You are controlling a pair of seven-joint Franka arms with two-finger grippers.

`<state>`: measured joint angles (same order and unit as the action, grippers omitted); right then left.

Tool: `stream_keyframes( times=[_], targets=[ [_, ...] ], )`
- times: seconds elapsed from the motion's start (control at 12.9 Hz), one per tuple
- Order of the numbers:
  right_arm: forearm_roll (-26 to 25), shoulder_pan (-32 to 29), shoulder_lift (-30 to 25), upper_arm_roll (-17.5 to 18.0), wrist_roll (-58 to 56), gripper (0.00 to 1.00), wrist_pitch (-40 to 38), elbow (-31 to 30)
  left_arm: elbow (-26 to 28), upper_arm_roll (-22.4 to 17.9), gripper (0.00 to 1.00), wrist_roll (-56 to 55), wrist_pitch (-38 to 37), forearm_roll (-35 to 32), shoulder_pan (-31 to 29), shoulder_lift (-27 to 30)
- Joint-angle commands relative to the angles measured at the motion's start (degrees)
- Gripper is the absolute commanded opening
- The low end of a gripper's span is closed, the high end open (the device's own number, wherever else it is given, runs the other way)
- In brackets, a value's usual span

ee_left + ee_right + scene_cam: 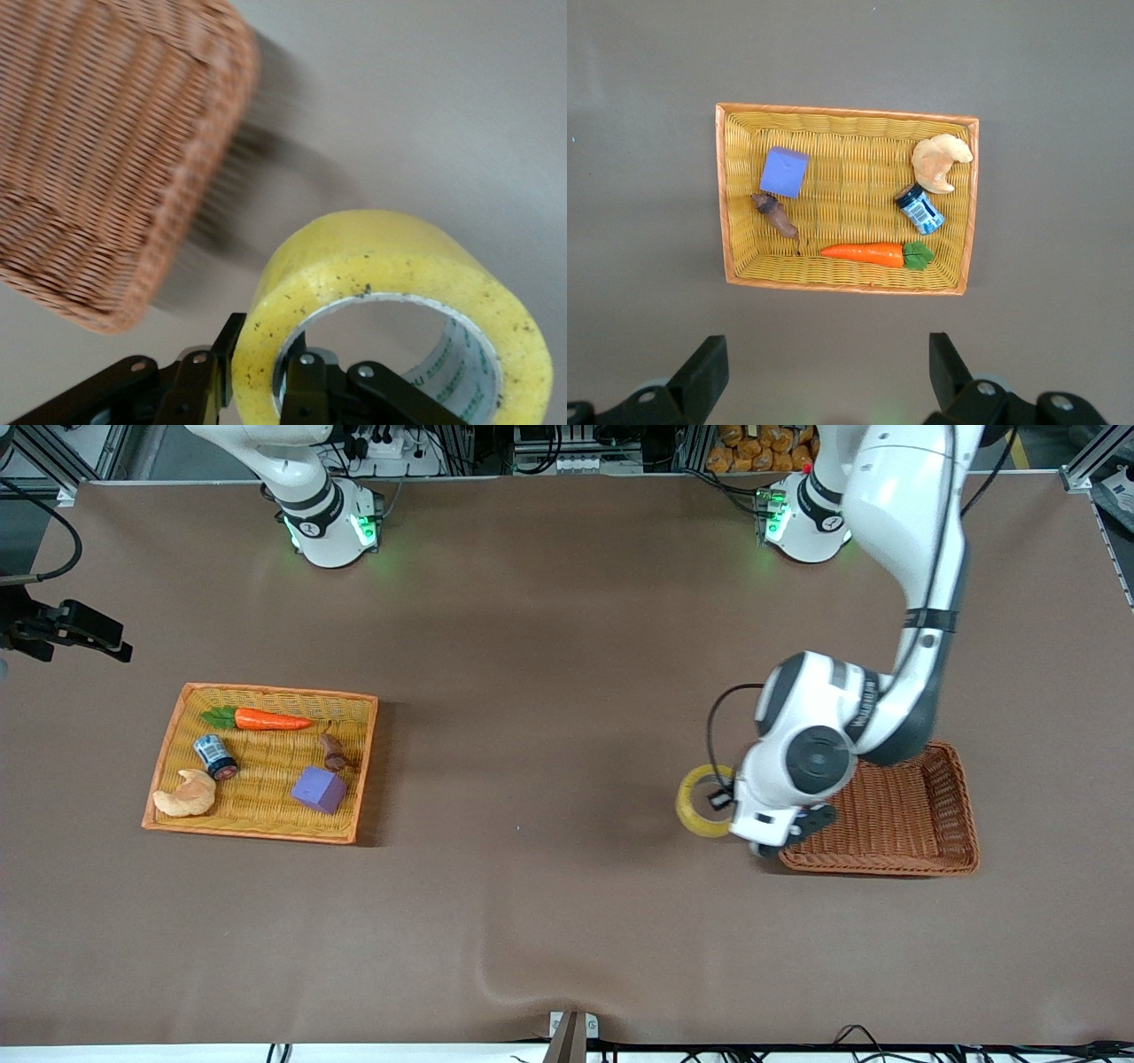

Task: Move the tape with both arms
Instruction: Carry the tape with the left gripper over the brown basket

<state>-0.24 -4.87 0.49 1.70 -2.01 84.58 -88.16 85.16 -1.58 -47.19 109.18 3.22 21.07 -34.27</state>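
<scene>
My left gripper needs to set the tape down near the middle of the brown wicker basket point(859, 793).
The tape point(698, 812), a translucent yellow roll with a grey-white core, is held roughly flat in my left gripper point(722, 804), its hole facing up. It hangs over the bare table beside the brown wicker basket point(895, 824), on the side toward the right arm's end. In the left wrist view the tape point(372, 266) fills the foreground. The left gripper point(261, 376) is shut on the roll's wall, one finger inside the core and one outside. My right gripper point(828, 372) is open and empty, high over the table above the yellow basket point(735, 195). It shows at the left edge of the front view.
The yellow wicker basket point(173, 735) toward the right arm's end holds a carrot point(266, 719), a small blue-labelled can point(215, 755), a croissant point(186, 794), a purple block point(319, 789) and a small brown item point(333, 751). My black right gripper juts in at that table end.
</scene>
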Motion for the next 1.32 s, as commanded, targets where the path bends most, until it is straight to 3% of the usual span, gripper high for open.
stream_keyframes(
  times=[0.0, 0.62, 0.93, 1.24],
  targets=[
    [-0.6, -0.7, 0.3, 0.6, -0.8, 1.00, -0.2, 0.7, 5.7, 0.4, 0.00, 4.3, -0.3, -0.6, -4.1, 5.2],
    [-0.8, -0.5, 0.3, 0.5, -0.7, 1.00, 0.0, 0.8, 13.5, 0.4, 0.00, 21.9, 0.3, -5.6, -13.5, 10.1],
    [-1.0, -0.5, 0.3, 0.5, -0.7, 1.00, 0.0, 0.8, 14.0, 0.4, 0.00, 24.1, 1.2, -8.0, -15.1, 9.4],
    [-1.0, -0.6, 0.3, 0.6, 0.0, 1.00, -0.1, 0.8, 17.9, 0.5, 0.00, 26.3, 6.2, -10.5, -19.1, 9.5]
  ],
)
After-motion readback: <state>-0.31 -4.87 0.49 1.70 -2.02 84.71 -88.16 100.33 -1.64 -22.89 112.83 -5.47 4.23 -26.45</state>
